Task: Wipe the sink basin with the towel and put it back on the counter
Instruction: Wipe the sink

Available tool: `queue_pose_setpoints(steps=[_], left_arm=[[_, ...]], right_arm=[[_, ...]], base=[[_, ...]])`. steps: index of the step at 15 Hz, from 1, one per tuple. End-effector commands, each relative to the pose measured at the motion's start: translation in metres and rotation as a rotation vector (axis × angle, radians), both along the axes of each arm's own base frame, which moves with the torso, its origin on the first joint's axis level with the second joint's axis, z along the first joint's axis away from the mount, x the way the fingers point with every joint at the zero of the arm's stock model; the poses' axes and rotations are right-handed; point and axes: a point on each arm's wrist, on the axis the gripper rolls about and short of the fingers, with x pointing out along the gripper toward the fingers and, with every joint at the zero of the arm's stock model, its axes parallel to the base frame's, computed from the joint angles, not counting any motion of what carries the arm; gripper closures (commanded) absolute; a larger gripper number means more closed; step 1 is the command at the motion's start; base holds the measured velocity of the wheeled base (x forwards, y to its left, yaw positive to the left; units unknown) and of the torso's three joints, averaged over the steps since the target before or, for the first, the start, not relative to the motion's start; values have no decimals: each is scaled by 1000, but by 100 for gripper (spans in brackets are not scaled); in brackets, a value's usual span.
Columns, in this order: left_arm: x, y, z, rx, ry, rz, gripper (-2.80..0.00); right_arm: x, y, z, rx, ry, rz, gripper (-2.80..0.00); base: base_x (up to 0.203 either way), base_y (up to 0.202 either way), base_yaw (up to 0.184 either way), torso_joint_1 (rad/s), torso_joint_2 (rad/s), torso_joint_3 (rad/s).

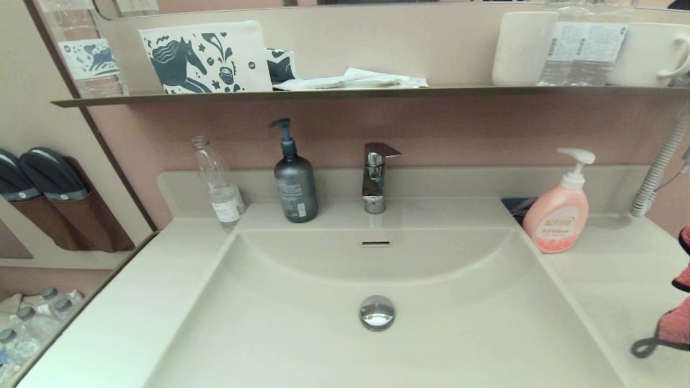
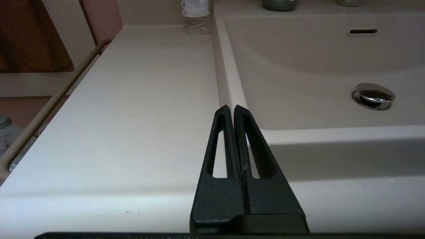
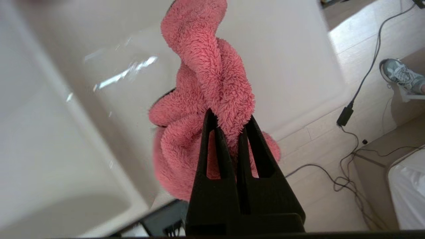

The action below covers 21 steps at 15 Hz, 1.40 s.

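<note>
Next, I set the towel down on the counter [image 1: 632,286] near the pink soap pump bottle with my right gripper.
The cream-white sink basin [image 1: 431,334] fills the middle of the head view, with its chrome drain plug [image 1: 377,312] and slot overflow [image 1: 375,243]. At the far right edge, over the right counter [image 1: 620,280], the coral-pink towel [image 1: 676,323] hangs with its black loop trailing below. The right wrist view shows my right gripper [image 3: 229,120] shut on a twisted fold of the towel [image 3: 206,79], lifted above the counter. My left gripper [image 2: 231,108] is shut and holds nothing, low over the left counter [image 2: 142,109] near the basin's front corner.
A clear water bottle [image 1: 218,186], a grey pump bottle [image 1: 295,180] and the chrome faucet [image 1: 375,175] stand along the back rim. A pink soap pump bottle [image 1: 560,213] sits at the back right. A dark wall shelf [image 1: 345,94] carries cups and pouches.
</note>
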Motion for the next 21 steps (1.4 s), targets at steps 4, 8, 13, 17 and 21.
queue_pose_setpoints(steps=[4, 8, 13, 17, 21], left_arm=[[0, 0, 0, 0, 1, 1, 0], [0, 0, 0, 0, 1, 0, 0], [0, 0, 0, 0, 1, 0, 0], [0, 0, 0, 0, 1, 1, 0], [0, 0, 0, 0, 1, 1, 0]], right_arm=[[14, -58, -7, 48, -69, -102, 0], [21, -79, -5, 141, -235, -51, 0], [33, -90, -25, 199, -286, 3, 0], [31, -85, -35, 231, -289, 100, 0], [35, -82, -67, 194, -337, 143, 0]], base=[[0, 0, 0, 0, 0, 0], [0, 0, 0, 0, 0, 0], [0, 0, 0, 0, 0, 0], [0, 0, 0, 0, 0, 0], [0, 0, 0, 0, 0, 0]])
